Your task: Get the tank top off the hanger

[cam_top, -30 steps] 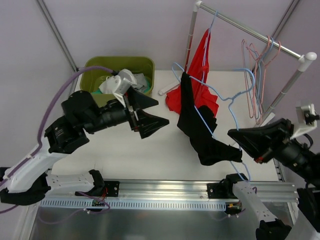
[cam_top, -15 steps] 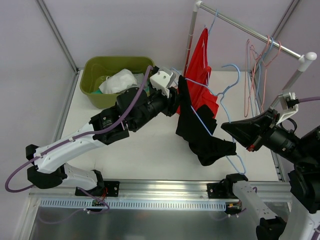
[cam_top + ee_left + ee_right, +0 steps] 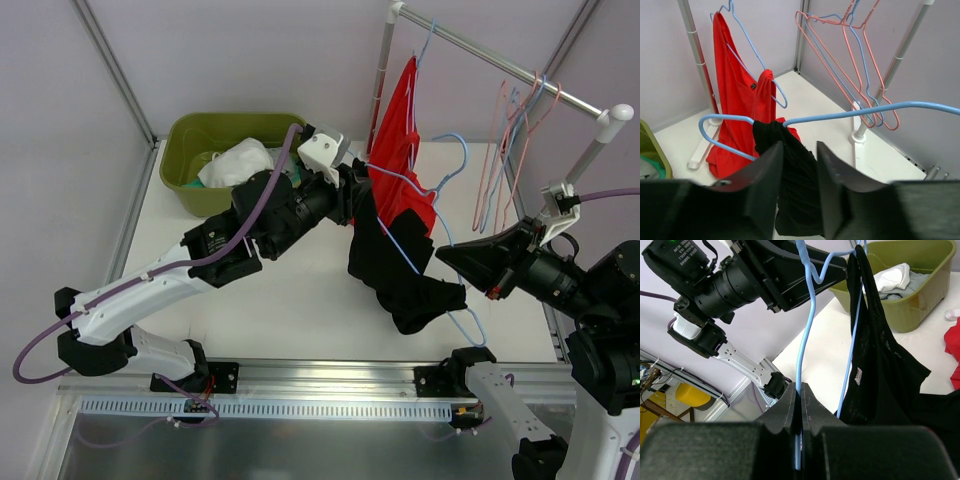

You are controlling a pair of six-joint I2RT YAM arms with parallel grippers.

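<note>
The strap of the black tank top loops over the hanger inside its curved end, so the robot's left gripper should grip afresh and pull past that end (image 3: 704, 128) of the hanger.
A black tank top (image 3: 400, 275) hangs on a light blue wire hanger (image 3: 480, 327) above the middle of the table. My left gripper (image 3: 352, 197) reaches in from the left, its jaws shut on the bunched black fabric (image 3: 796, 172) just under the hanger's bar (image 3: 865, 111). In the left wrist view the cloth fills the gap between the left gripper's (image 3: 799, 150) fingers. My right gripper (image 3: 443, 257) holds the hanger from the right, shut tight on its blue wire (image 3: 805, 330). In the right wrist view the tank top (image 3: 875, 355) droops to the right of the right gripper (image 3: 801, 388).
A red garment (image 3: 402, 150) hangs on another blue hanger from the clothes rack rail (image 3: 500, 62) at the back. Several empty pink and blue hangers (image 3: 510, 150) hang further right. A green bin (image 3: 190, 135) with white laundry stands at the back left.
My left arm swung from beside the bin over to the tank top, and its wide-open jaws narrowed around the black fabric. The right gripper shifted the hanger slightly left.
</note>
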